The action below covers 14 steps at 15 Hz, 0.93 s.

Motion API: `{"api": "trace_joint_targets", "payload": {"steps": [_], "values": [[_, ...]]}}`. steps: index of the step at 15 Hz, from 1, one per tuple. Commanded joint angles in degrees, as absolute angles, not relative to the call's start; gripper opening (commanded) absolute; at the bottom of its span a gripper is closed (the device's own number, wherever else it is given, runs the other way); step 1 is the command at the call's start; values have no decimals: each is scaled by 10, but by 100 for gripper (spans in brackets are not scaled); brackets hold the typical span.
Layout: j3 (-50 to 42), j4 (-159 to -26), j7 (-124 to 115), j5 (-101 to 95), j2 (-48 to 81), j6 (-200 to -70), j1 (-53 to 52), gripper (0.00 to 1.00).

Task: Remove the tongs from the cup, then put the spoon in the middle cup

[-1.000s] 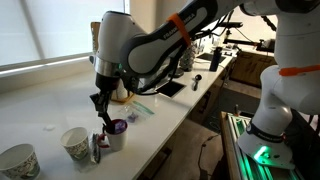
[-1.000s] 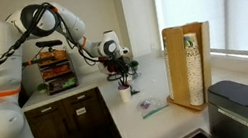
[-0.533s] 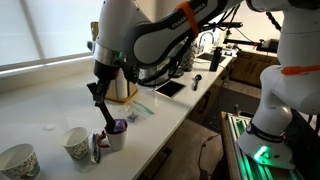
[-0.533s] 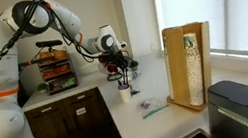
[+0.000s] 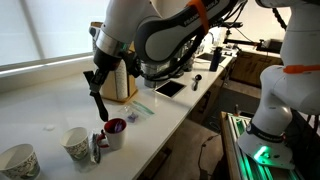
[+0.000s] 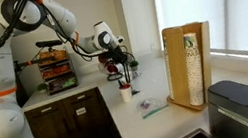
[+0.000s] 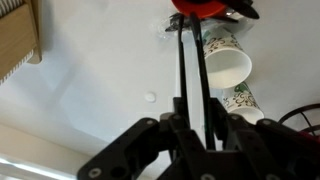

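The robot's gripper should release the black tongs on the clear plastic bag (image 5: pixel 133 110), in front of the wooden cup holder.
My gripper (image 5: pixel 97 88) is shut on the black tongs (image 5: pixel 102 108) and holds them upright. Their tips hang just over the rim of the small white cup with the purple inside (image 5: pixel 115 133). In the other exterior view the gripper (image 6: pixel 115 62) holds the tongs (image 6: pixel 119 76) above that cup (image 6: pixel 125 93). In the wrist view the tongs (image 7: pixel 190 60) run up from my jaws (image 7: pixel 192 118) towards the cup (image 7: pixel 205 6) at the top edge. The middle patterned cup (image 5: pixel 76 143) (image 7: pixel 228 66) stands beside it. A slim black thing in clear plastic, apparently the spoon (image 5: pixel 97 150), lies between these two cups.
A larger patterned cup (image 5: pixel 18 162) (image 7: pixel 243 100) stands at the end of the row. A wooden cup holder (image 5: pixel 122 85) (image 6: pixel 189 63) stands behind. A small white lid (image 5: pixel 50 127) and a clear zip bag with a green seal (image 5: pixel 140 108) lie on the counter, which has a dark square opening in it.
My gripper has risen with the tongs in it. The tongs' tips have come up out of the purple-inside cup to just above its rim. The cups have not moved.
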<state>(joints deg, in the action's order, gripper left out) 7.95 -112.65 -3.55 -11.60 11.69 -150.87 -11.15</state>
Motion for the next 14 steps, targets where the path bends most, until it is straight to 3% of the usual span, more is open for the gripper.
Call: {"api": "trace_joint_targets", "payload": {"steps": [1, 8, 14], "values": [[70, -1167, -58, -144, 85, -1551, -119, 7], [26, -1168, -258, -251, 78, -1509, -130, 7], [11, -1143, -356, -266, 100, -1350, -123, 7]]}}
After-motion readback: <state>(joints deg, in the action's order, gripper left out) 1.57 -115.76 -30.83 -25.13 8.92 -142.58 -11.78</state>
